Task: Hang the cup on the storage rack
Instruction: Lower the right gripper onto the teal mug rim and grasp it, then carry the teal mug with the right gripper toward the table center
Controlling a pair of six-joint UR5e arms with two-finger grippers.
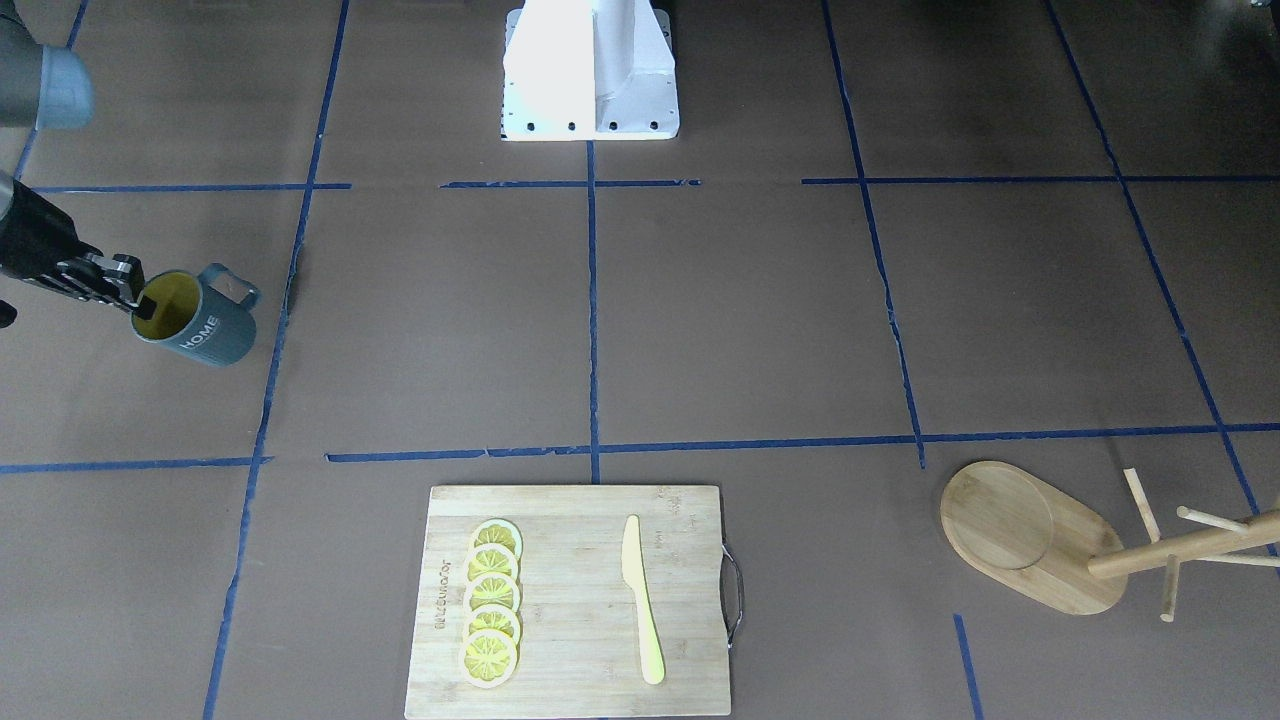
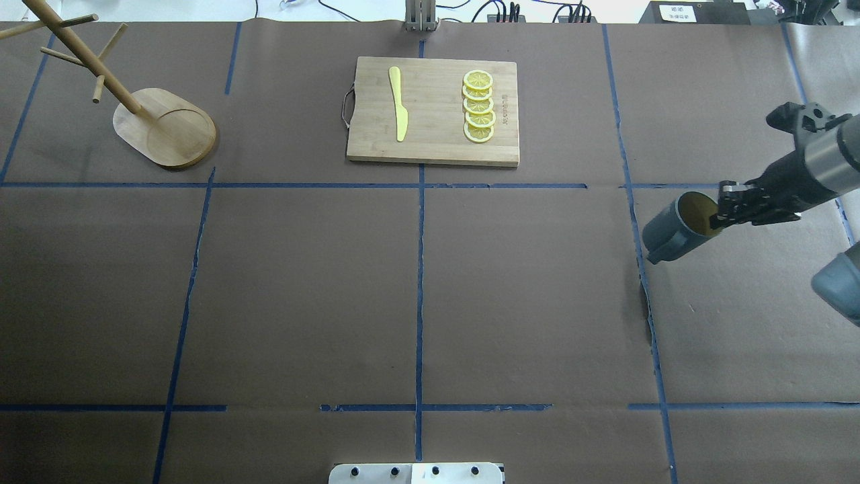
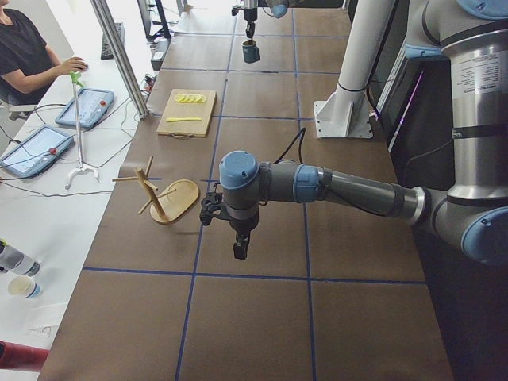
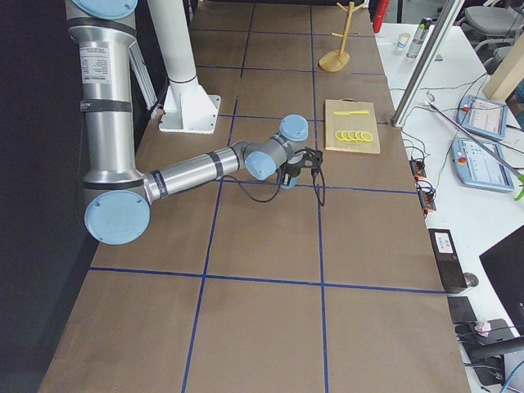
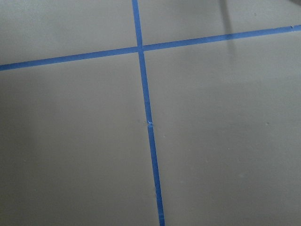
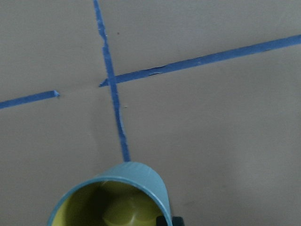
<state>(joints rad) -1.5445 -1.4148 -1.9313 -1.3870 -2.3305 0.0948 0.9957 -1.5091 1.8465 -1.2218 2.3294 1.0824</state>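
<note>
The cup, now held tilted above the table, will be put down by my right gripper on the middle blue tape line (image 1: 582, 338), which runs between the robot base and the cutting board.
The cup (image 1: 195, 318) is a blue-grey mug with a yellow inside and white "HOME" lettering. My right gripper (image 1: 135, 295) is shut on its rim and holds it tilted above the table, handle away from the gripper. The overhead view shows the cup (image 2: 672, 232) at the far right and the right gripper (image 2: 722, 212). The cup's mouth fills the bottom of the right wrist view (image 6: 117, 197). The storage rack (image 2: 164, 128) stands at the table's far left corner, empty, base (image 1: 1030, 535). My left gripper (image 3: 238, 250) hangs over the table near the rack; I cannot tell whether it is open.
A wooden cutting board (image 2: 433, 111) with several lemon slices (image 2: 478, 106) and a yellow knife (image 2: 398, 104) lies at the middle of the far edge. The robot base (image 1: 590, 70) stands at the near edge. An operator (image 3: 28, 55) sits beside the table.
</note>
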